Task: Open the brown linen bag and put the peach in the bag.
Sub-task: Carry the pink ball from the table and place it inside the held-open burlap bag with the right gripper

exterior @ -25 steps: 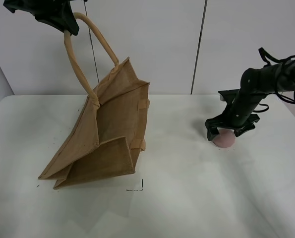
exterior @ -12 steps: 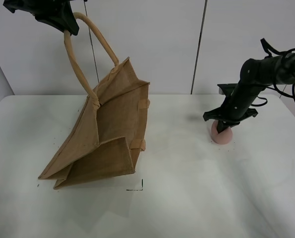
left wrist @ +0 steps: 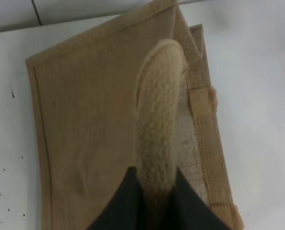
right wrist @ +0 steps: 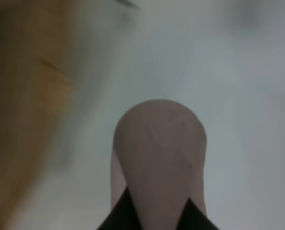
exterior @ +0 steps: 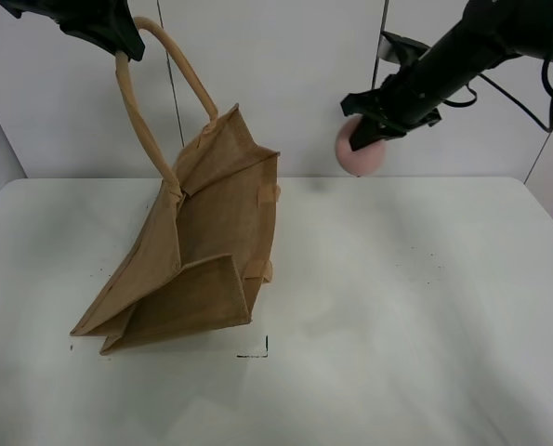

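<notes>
I should release the round pink object with my right gripper inside the brown linen bag [exterior: 205, 230], between its inner sides, below its handles.
The brown linen bag [exterior: 202, 251] stands tilted on the white table [exterior: 397, 307], its bottom on the surface and its top raised. My left gripper [exterior: 118, 42] is shut on one light-tan loop handle [exterior: 137, 111] high at the upper left; the left wrist view shows the handle [left wrist: 157, 124] between the jaws with the bag [left wrist: 89, 134] below. My right gripper [exterior: 367, 125] is shut on the pink peach [exterior: 359, 155] and holds it high in the air, right of the bag's top. The right wrist view shows the peach [right wrist: 157, 153] in the jaws, the bag [right wrist: 22, 110] blurred at one side.
A grey wall with vertical panel seams [exterior: 376, 88] stands behind the table. A small black corner mark [exterior: 257, 351] lies on the table in front of the bag.
My right gripper has lifted the peach off the table at the right and carried it up and leftward toward the bag. The left gripper and the bag have stayed put.
</notes>
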`<move>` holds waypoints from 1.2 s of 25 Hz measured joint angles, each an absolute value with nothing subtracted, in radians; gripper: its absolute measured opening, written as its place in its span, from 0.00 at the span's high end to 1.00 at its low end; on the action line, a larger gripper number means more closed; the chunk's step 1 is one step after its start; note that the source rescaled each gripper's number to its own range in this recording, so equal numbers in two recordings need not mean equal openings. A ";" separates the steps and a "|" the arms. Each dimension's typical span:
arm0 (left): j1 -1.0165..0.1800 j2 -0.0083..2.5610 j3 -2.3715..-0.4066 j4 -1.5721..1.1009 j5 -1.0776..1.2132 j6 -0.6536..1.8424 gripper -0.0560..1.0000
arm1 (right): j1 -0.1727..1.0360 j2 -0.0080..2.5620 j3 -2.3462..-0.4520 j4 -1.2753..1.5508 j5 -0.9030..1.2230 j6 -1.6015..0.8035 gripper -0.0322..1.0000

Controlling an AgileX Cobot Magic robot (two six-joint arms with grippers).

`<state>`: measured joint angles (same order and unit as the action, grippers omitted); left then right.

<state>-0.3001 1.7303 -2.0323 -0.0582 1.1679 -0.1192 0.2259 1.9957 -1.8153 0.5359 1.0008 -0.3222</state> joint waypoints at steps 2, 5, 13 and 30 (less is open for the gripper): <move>-0.300 1.721 -2.032 -0.058 1.168 -0.119 0.95 | 0.287 1.996 -1.821 0.577 0.980 -0.340 0.97; -0.300 1.718 -2.032 -0.058 1.168 -0.117 0.95 | 0.377 2.004 -1.821 0.626 0.936 -0.376 0.97; -0.300 1.715 -2.032 -0.058 1.168 -0.115 0.95 | 0.547 2.129 -1.821 0.667 0.817 -0.509 0.97; -0.300 1.713 -2.032 -0.058 1.168 -0.115 0.95 | 0.640 2.275 -1.821 0.756 0.579 -0.752 0.22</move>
